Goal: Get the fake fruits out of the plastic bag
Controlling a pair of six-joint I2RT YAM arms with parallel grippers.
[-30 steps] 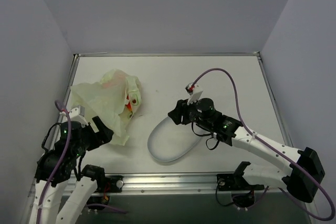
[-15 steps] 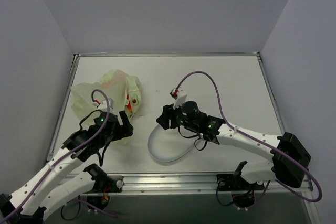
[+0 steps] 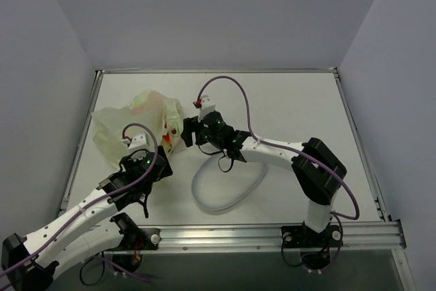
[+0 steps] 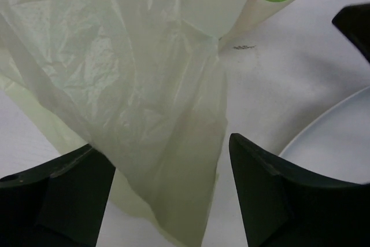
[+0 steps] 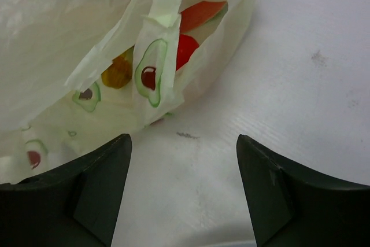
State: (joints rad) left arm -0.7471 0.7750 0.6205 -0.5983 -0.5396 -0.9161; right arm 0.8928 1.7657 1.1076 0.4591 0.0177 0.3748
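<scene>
The bag's flap lies across the fake fruits, so next the left gripper grabs the bag's near fold (image 4: 176, 195) and pulls the bag's opening open before the right gripper reaches in.
The pale yellow-green plastic bag (image 3: 129, 124) lies crumpled at the left of the table. Its mouth faces right, and red and orange fake fruits (image 3: 168, 140) show inside. In the right wrist view the bag (image 5: 69, 39) holds two red pieces (image 5: 186, 49) and an orange-yellow one (image 5: 115, 72). My right gripper (image 3: 182, 131) is open just right of the bag's mouth, over bare table (image 5: 185, 195). My left gripper (image 3: 161, 163) is open at the bag's near corner. A fold of the bag (image 4: 144, 96) hangs between its fingers (image 4: 170, 201).
The white oval plate (image 3: 228, 185) lies right of the bag, near the front edge, under the right arm. Its rim shows in the left wrist view (image 4: 341, 137). Grey walls close in the table on three sides.
The left arm has moved right along the bag's near edge. The right gripper has moved left from above the plate to the bag's mouth.
</scene>
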